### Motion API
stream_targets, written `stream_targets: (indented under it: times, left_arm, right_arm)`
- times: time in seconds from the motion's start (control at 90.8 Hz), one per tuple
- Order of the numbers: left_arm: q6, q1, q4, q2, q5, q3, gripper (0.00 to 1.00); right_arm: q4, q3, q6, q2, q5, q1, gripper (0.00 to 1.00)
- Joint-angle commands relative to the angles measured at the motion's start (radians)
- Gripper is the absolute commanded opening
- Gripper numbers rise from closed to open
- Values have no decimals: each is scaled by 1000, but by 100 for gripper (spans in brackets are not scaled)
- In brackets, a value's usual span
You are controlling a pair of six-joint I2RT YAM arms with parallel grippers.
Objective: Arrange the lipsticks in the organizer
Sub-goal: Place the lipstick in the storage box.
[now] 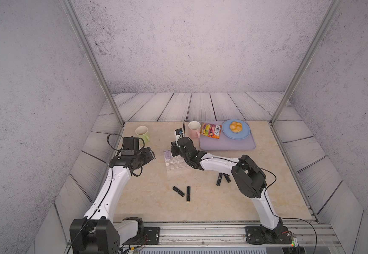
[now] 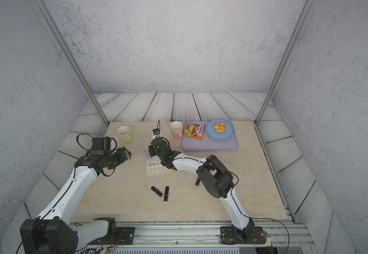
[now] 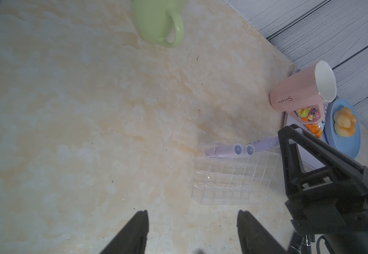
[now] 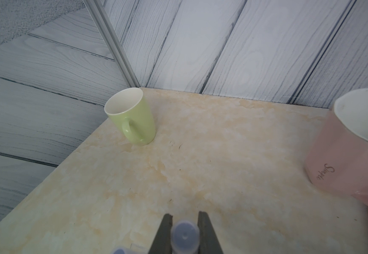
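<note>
Next, I release my right gripper's lilac lipstick, now held upright over the organizer, in the organizer's far row (image 1: 173, 153), beside the standing lilac lipsticks.
The clear organizer (image 1: 177, 164) (image 3: 233, 176) sits mid-table, with two lilac lipsticks (image 1: 167, 154) (image 3: 237, 150) standing in its far left corner. My right gripper (image 4: 185, 216) (image 1: 174, 151) hovers over the organizer's far row, shut on a third lilac lipstick (image 4: 185, 236) (image 3: 266, 143) held upright. The left gripper (image 3: 193, 213) (image 1: 151, 155) is open and empty, just left of the organizer. Black lipsticks lie loose on the table: two near the front middle (image 1: 178, 191) (image 1: 188, 194), and two by the right arm's elbow (image 1: 219, 179) (image 1: 227, 177).
A green mug (image 1: 142, 132) stands at the back left and a pink mug (image 1: 194, 128) at the back middle. Behind and to the right of the organizer, a lilac mat (image 1: 227, 145) carries a snack packet (image 1: 211, 130) and a blue plate (image 1: 245, 134) with a bun.
</note>
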Motion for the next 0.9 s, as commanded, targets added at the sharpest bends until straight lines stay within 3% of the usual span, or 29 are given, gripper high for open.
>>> stream_targets:
  times: [0.0,0.55,0.892]
  left_arm:
    - [0,8,9,-3,2,-14,70]
    - [-4,13,12,-4,24,-14,70]
    - [-4,12,15,-2,24,-17,69]
  right_arm:
    - [15,-19,-2,-3,-11,2,0]
    - [67,-75,-54,-85,8,19,0]
    - [44,-53,-18,-26,-2,18,0]
